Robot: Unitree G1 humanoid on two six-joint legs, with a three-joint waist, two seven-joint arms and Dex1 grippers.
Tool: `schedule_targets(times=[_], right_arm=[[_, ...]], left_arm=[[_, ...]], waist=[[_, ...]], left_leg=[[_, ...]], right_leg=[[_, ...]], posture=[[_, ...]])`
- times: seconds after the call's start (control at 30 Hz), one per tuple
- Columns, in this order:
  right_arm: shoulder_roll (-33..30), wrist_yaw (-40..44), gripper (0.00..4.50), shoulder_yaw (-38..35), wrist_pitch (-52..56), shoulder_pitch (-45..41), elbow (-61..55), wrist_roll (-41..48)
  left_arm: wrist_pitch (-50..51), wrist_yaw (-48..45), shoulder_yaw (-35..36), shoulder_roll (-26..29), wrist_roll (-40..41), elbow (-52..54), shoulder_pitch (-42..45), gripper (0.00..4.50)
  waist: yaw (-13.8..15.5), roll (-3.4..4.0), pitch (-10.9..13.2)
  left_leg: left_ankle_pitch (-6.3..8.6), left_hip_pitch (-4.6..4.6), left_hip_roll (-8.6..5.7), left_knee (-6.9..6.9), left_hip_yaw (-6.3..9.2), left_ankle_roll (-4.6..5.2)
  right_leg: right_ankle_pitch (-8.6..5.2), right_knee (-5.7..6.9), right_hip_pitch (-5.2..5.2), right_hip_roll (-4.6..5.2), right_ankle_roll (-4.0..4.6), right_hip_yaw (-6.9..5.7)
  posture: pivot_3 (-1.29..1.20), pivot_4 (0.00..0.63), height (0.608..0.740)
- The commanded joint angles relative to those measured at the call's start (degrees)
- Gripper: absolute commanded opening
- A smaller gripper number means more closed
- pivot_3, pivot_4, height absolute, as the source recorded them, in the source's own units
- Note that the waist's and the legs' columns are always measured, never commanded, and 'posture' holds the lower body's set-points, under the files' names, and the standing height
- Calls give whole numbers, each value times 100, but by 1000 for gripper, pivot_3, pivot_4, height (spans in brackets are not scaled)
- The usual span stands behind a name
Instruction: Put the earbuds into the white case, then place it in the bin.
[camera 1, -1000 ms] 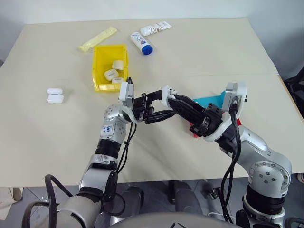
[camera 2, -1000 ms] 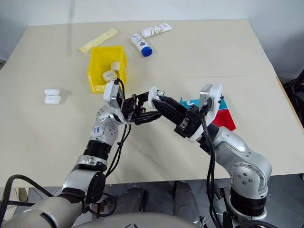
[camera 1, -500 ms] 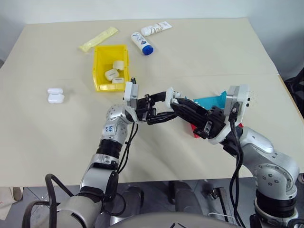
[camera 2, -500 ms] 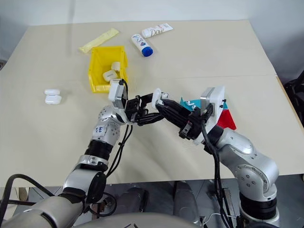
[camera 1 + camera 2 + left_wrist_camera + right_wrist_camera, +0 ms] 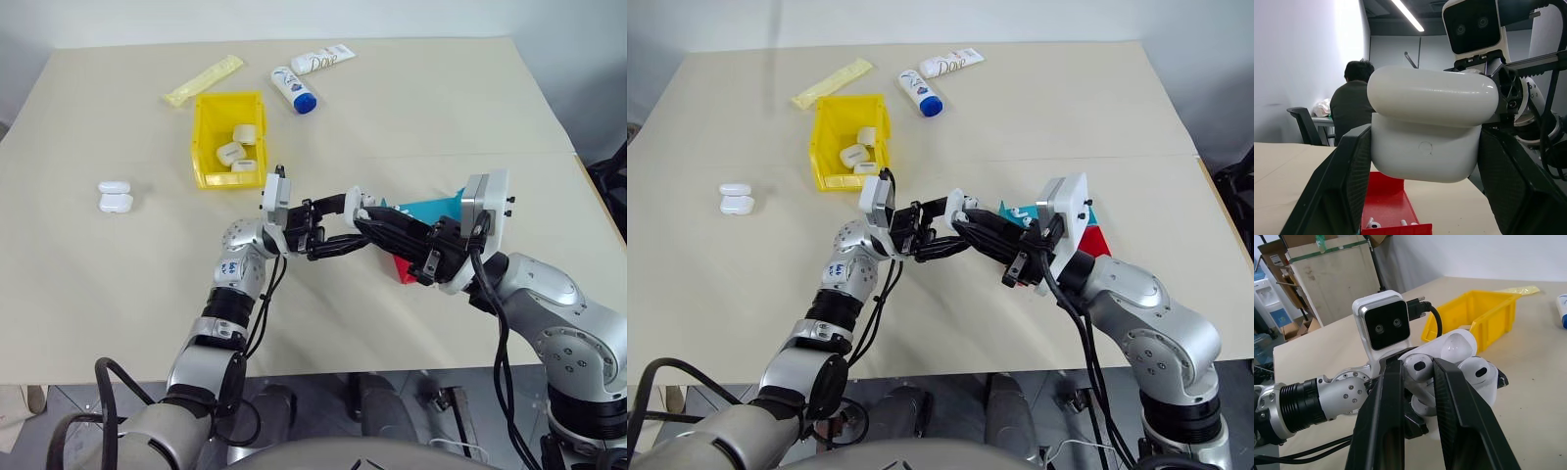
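Next, my right gripper lets go of the earbud at the open white case [image 5: 361, 207] [image 5: 1424, 392], but it won't be seated in its slot and will fall out towards the table.
My left gripper [image 5: 343, 225] is shut on the white case [image 5: 352, 199], held above the table with its lid [image 5: 1458, 343] open. In the left wrist view the case [image 5: 1425, 152] sits between the black fingers [image 5: 1347, 181]. My right gripper [image 5: 365, 217] meets it from the right, shut on one of the earbuds [image 5: 1418, 366] at the case's mouth. A second earbud [image 5: 1476, 372] sits in the case. The yellow bin [image 5: 201, 147] stands behind and to the left, with several white cases inside.
One more white case lies open at the left of the table. Lotion tubes [image 5: 292, 88] and a yellow packet [image 5: 201, 80] lie behind the bin. A blue tray [image 5: 431, 209] and a red tray [image 5: 1386, 205] holding small white pieces sit under my right arm. A person [image 5: 1354, 117] sits in the background.
My right wrist has rolled and its elbow has swung outward to the right. Both grippers stay together at the case, which has hardly moved.
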State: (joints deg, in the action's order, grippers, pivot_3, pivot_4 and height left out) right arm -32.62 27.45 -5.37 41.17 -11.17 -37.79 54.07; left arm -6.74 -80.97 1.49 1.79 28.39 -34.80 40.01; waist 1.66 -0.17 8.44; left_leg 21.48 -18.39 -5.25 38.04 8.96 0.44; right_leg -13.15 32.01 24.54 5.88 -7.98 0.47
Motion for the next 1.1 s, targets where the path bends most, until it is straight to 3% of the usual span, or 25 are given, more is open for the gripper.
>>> schedule_targets(times=[0.03, 0.43, 0.7, 1.1], right_arm=[[-277, -212, 472, -248, 279, 243, 697, -338], [-35, -492, 472, -261, 291, 201, 673, -173], [333, -885, 472, -253, 306, 700, 737, -24], [350, -1010, 472, -326, 292, 806, 875, 65]], left_arm=[[-268, -167, 332, 30, 381, 324, 235, 2826], [-353, -222, 279, -3, 352, 368, 153, 2826], [-369, -211, 284, -20, 382, 468, 79, 2826], [-493, -207, 335, -33, 378, 358, 139, 2826]], waist=[[3, 0, 0], [2, 0, 0], [4, 0, 0], [4, 0, 0]], left_leg=[[0, 0, 0, 0, 0, 0], [0, 0, 0, 0, 0, 0], [0, 0, 0, 0, 1, 0], [0, 0, 0, 0, 1, 0]], right_leg=[[0, 0, 0, 0, 0, 0], [0, 0, 0, 0, 0, 0], [0, 0, 0, 1, 0, 0], [0, 0, 0, 0, 0, 0]], posture=[[0, 150, 740], [0, 150, 740], [0, 150, 740], [0, 150, 740]])
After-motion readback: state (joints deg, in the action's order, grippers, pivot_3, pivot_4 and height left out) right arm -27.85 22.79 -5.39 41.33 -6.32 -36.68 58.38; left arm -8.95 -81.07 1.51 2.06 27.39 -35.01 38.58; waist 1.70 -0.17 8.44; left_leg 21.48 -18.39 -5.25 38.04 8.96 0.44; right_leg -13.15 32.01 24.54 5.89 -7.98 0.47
